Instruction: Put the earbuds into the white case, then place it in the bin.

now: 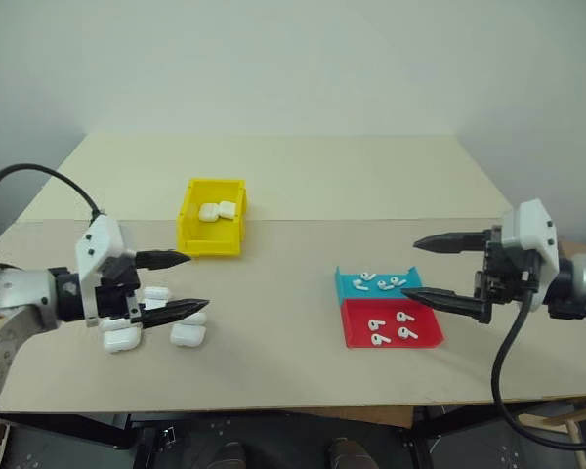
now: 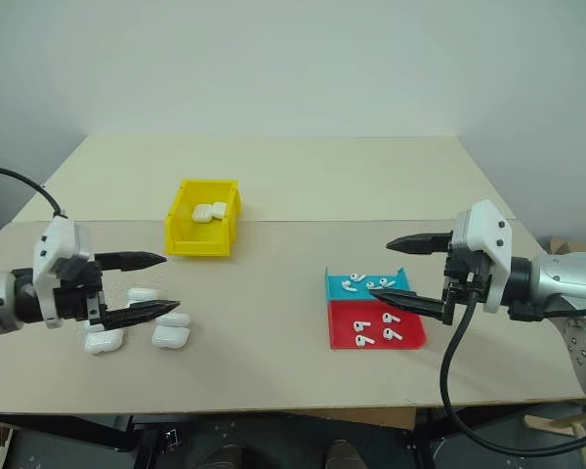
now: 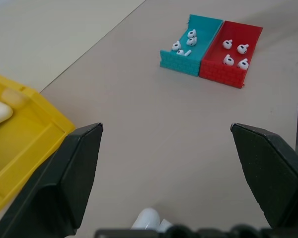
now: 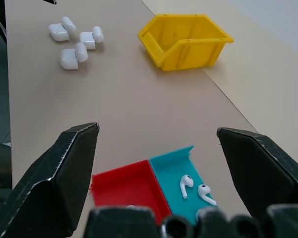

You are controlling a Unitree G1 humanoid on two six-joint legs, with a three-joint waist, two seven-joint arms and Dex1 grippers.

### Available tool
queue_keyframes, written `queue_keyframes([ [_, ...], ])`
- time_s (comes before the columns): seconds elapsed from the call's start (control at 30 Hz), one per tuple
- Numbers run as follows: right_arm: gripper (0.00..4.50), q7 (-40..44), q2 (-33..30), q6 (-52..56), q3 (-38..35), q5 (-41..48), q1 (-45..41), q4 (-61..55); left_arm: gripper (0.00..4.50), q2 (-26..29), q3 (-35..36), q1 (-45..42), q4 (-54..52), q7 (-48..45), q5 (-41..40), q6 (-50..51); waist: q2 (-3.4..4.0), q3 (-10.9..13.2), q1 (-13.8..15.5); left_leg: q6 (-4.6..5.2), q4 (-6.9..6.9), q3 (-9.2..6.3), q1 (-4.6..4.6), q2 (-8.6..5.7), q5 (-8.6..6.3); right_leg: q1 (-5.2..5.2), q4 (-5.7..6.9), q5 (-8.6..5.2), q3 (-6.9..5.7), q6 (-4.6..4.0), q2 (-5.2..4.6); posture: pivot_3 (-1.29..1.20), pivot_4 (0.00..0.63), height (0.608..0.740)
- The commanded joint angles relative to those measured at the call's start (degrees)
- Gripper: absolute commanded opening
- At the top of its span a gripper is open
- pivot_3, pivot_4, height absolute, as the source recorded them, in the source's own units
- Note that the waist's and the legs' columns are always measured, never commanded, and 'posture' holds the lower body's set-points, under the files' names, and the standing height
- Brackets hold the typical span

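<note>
My left gripper should move its fingers shut on the body (image 1: 123, 340) of the white case that is farthest from the red tray, just under the lid of that case.
A cluster of white cases (image 1: 188, 334) lies on the table at the near left, some with their lids flipped open. My left gripper (image 1: 197, 281) hovers open just above and beside them, holding nothing. Loose earbuds (image 1: 381, 283) lie in a teal tray, and more earbuds (image 1: 391, 328) in the red tray joined to it. My right gripper (image 1: 408, 267) hangs open at the right of those trays, lower finger over the teal one, empty. The yellow bin (image 1: 211, 242) stands farther back on the left with two white cases side by side (image 1: 216, 210) inside.
The teal tray (image 3: 179, 62) and red tray (image 3: 221, 75) sit side by side at the near right. A seam runs across the tabletop (image 1: 303, 176) beneath the bin. The table's front edge lies just below the cases and trays.
</note>
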Motion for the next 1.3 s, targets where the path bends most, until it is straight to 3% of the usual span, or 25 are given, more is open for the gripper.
queue_keyframes([
  [0.03,4.47,1.95,-1.69,1.25,-3.3,2.9,1.18,-2.2,4.5,1.96,5.49,2.18,-0.13,-0.95,0.46,0.03,0.0,0.0,0.02,0.0,0.0,0.0,-0.01,0.0,0.0,0.0,0.0,0.0,0.0,0.0,0.0,0.0,0.15,0.74],
  [0.2,4.47,2.38,-1.34,1.07,-3.45,3.89,2.1,-3.01,4.5,1.7,11.21,8.05,-0.34,1.45,2.0,2.01,0.0,0.0,-0.19,0.0,-0.01,0.02,0.02,0.01,0.0,0.0,0.0,-0.01,-0.01,-0.01,-0.01,0.0,0.15,0.74],
  [0.3,4.47,1.6,-0.54,0.78,-2.55,3.46,2.08,-3.16,4.5,3.27,10.75,12.07,-2.88,7.5,7.08,6.7,0.0,0.0,-0.15,0.0,0.0,0.01,0.04,0.02,0.0,0.0,0.04,-0.01,-0.01,-0.02,-0.01,0.0,0.15,0.74],
  [0.47,4.47,1.03,0.53,1.09,-2.12,4.13,2.19,-3.78,4.5,-0.26,12.27,12.46,-11.99,16.99,4.32,17.71,-0.02,0.01,0.05,0.0,0.0,0.0,0.02,0.01,0.0,0.01,0.03,-0.02,-0.02,-0.01,-0.03,0.0,0.15,0.74],
  [0.57,4.47,0.61,0.76,1.0,-1.95,4.15,2.17,-3.69,4.5,-0.83,14.2,11.04,-15.65,19.25,0.55,23.73,-0.06,0.01,0.17,0.0,0.0,-0.02,-0.03,0.01,0.0,-0.01,0.02,-0.02,-0.05,-0.01,-0.03,0.0,0.15,0.74],
  [0.67,4.47,0.09,1.05,1.02,-1.5,4.15,1.73,-3.31,4.5,3.01,13.97,9.4,-17.63,21.6,0.55,30.1,-0.06,0.01,0.13,0.0,0.0,-0.03,0.01,0.01,0.0,0.0,0.05,-0.02,-0.05,-0.01,-0.01,0.0,0.15,0.74],
  [0.77,4.47,-0.3,1.32,1.13,-1.18,4.38,1.52,-3.25,4.5,7.62,10.81,-0.12,-14.34,24.67,-3.25,49.87,-0.09,0.02,0.04,0.0,0.01,-0.08,0.05,0.01,0.0,0.02,0.09,-0.02,-0.06,-0.01,0.02,0.0,0.15,0.74],
  [0.87,4.47,-0.58,1.4,1.34,-1.07,4.6,1.54,-3.24,4.5,9.92,6.17,-5.22,-12.18,29.53,-4.39,55.01,-0.07,0.01,0.0,0.0,0.0,-0.09,0.14,-0.01,0.0,0.1,0.08,-0.03,-0.06,0.01,0.01,0.0,0.15,0.74],
  [1.0,4.47,-0.71,1.38,1.42,-0.32,4.47,1.15,-2.82,4.5,15.17,1.59,-6.46,-4.23,38.5,-14.51,55.02,-0.11,0.03,-0.28,0.0,-0.07,-0.11,0.1,0.0,0.0,0.02,0.09,-0.07,-0.06,-0.03,0.01,0.0,0.15,0.74],
  [1.3,4.47,-0.71,2.09,1.04,1.83,3.64,-1.24,-1.54,4.5,12.94,0.77,-3.71,6.34,70.32,-37.07,55.02,-0.12,0.03,-0.05,0.0,-0.08,-0.1,0.07,0.0,0.0,-0.01,0.11,-0.08,-0.08,-0.05,-0.03,0.0,0.15,0.74],
])
